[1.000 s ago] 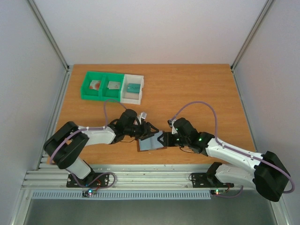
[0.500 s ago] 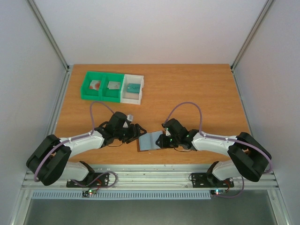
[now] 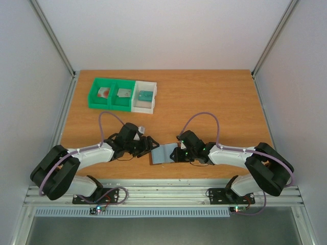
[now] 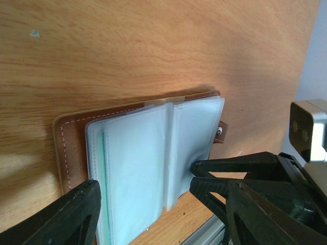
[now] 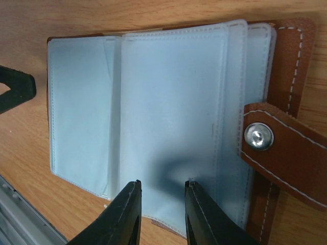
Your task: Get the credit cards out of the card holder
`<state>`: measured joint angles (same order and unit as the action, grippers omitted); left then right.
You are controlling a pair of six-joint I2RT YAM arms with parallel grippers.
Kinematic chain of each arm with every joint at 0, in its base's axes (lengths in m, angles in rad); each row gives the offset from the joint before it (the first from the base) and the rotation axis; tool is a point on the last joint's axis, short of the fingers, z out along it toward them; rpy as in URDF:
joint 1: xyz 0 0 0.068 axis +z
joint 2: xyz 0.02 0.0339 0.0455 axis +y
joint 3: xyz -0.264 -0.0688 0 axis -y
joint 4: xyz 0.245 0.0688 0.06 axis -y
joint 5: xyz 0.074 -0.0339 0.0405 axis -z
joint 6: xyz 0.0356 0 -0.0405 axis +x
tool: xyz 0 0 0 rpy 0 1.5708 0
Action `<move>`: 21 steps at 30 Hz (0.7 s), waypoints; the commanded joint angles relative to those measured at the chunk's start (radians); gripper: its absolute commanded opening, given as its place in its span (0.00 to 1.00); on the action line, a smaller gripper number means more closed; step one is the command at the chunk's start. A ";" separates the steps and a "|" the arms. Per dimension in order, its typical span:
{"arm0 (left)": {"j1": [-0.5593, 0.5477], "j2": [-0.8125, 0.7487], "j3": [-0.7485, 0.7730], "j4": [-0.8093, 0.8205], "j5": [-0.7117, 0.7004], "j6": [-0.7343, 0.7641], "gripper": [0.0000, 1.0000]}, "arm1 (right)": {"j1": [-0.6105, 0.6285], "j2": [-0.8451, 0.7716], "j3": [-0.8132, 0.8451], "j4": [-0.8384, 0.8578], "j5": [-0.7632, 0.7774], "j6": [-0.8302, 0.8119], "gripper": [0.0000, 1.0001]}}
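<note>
The top sleeve hides all but a thin teal edge, so the robot's left gripper needs to first take the sleeve's free side (image 4: 110,171) and turn it toward the right gripper.
The card holder (image 3: 162,154) lies open on the table near the front edge, brown leather (image 4: 71,148) around blue-grey clear sleeves (image 5: 168,97). A thin teal edge (image 4: 103,173) shows inside one sleeve. My left gripper (image 4: 163,189) is open, with its fingers either side of the holder's near end. My right gripper (image 5: 162,184) has its jaws a little apart, tips resting on the top sleeve with nothing between them. Three credit cards lie in the bins: a white and red one (image 3: 104,93), a greyish one (image 3: 122,93) and a teal one (image 3: 145,95).
A green bin (image 3: 92,98) and a white bin (image 3: 151,104) stand together at the back left of the table. The holder's snap strap (image 5: 276,153) sticks out at its right side. The table's metal front rail (image 3: 163,190) runs just in front of both grippers.
My left gripper has backed off to the left and opened wider. My right gripper has moved down onto the holder's sleeves and its jaws have narrowed. The holder lies flatter.
</note>
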<state>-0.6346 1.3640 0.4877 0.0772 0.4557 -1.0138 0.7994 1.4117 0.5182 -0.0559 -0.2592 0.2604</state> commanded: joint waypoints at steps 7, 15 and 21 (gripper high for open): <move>0.004 0.093 -0.015 0.178 0.046 -0.045 0.67 | 0.001 0.013 -0.019 -0.022 0.021 0.000 0.24; -0.004 0.083 -0.008 0.207 0.076 -0.062 0.51 | 0.002 -0.003 -0.029 -0.011 -0.010 0.018 0.24; -0.018 0.078 0.008 0.198 0.075 -0.062 0.47 | 0.001 -0.028 -0.031 0.004 -0.035 0.026 0.23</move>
<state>-0.6411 1.4506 0.4759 0.2142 0.5167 -1.0737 0.7994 1.4048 0.5068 -0.0433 -0.2779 0.2710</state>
